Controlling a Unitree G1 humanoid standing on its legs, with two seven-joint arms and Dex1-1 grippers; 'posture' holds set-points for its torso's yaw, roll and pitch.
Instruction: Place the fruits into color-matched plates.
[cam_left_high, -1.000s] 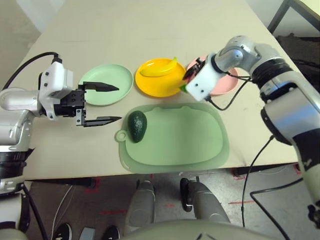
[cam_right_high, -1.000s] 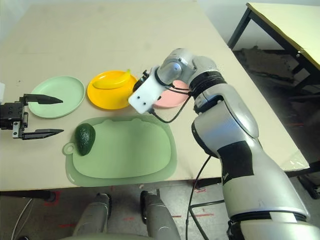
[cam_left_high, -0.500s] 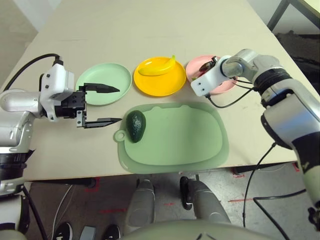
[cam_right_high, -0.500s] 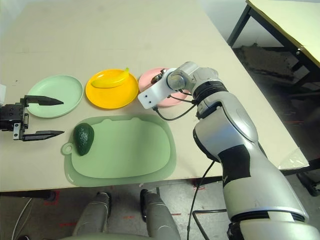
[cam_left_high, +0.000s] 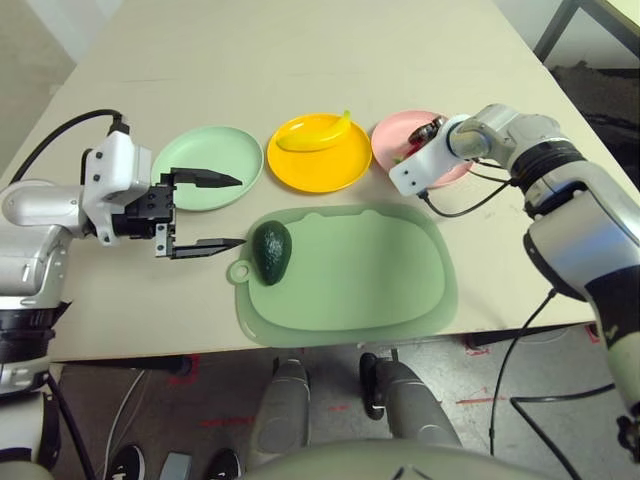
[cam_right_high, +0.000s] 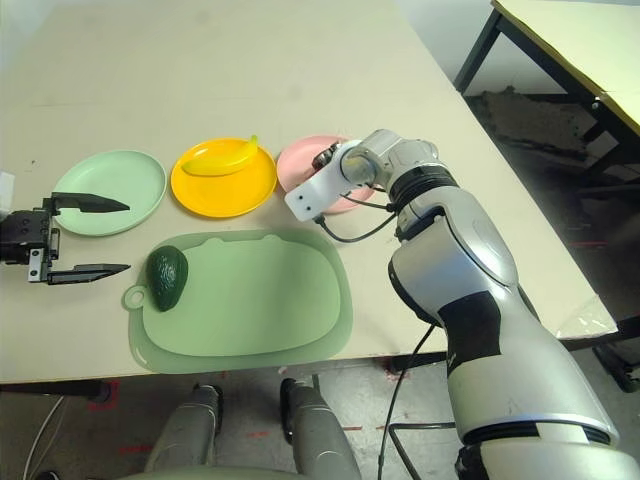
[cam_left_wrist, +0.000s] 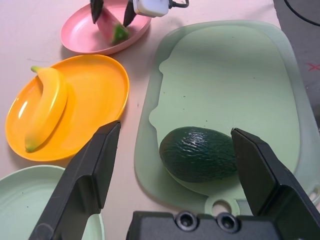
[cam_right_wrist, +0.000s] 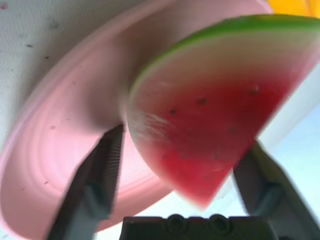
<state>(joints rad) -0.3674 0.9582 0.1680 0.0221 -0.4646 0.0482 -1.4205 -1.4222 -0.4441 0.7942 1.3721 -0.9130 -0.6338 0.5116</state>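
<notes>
The robot's left gripper will close across the avocado's wide part (cam_left_high: 271, 246) (cam_left_wrist: 192, 154), toward its rounded end that faces the plates, with one finger on each long side.
The dark green avocado (cam_left_high: 272, 252) lies on its side at the left end of the cutting mat (cam_left_high: 360, 280). My left gripper (cam_left_high: 240, 211) hangs open just left of it, fingers pointing at it, with nothing between them. The yellow banana (cam_left_high: 315, 133) lies in the yellow plate (cam_left_high: 320, 178). The mint green plate (cam_left_high: 205, 160) holds nothing. The red watermelon wedge (cam_right_wrist: 210, 105) rests in the pink plate (cam_left_high: 390, 140). My right gripper (cam_right_wrist: 182, 140) is low over that plate, open, its fingers standing apart on either side of the wedge.
The three plates stand in a row behind the mat, close together. A black cable loops from my right wrist over the table beside the pink plate. Bare tabletop stretches behind the plates. The table's front edge runs just below the mat.
My right gripper has carried the watermelon wedge from beside the yellow plate over to the pink plate, lowered it there and opened. The left arm has barely moved.
</notes>
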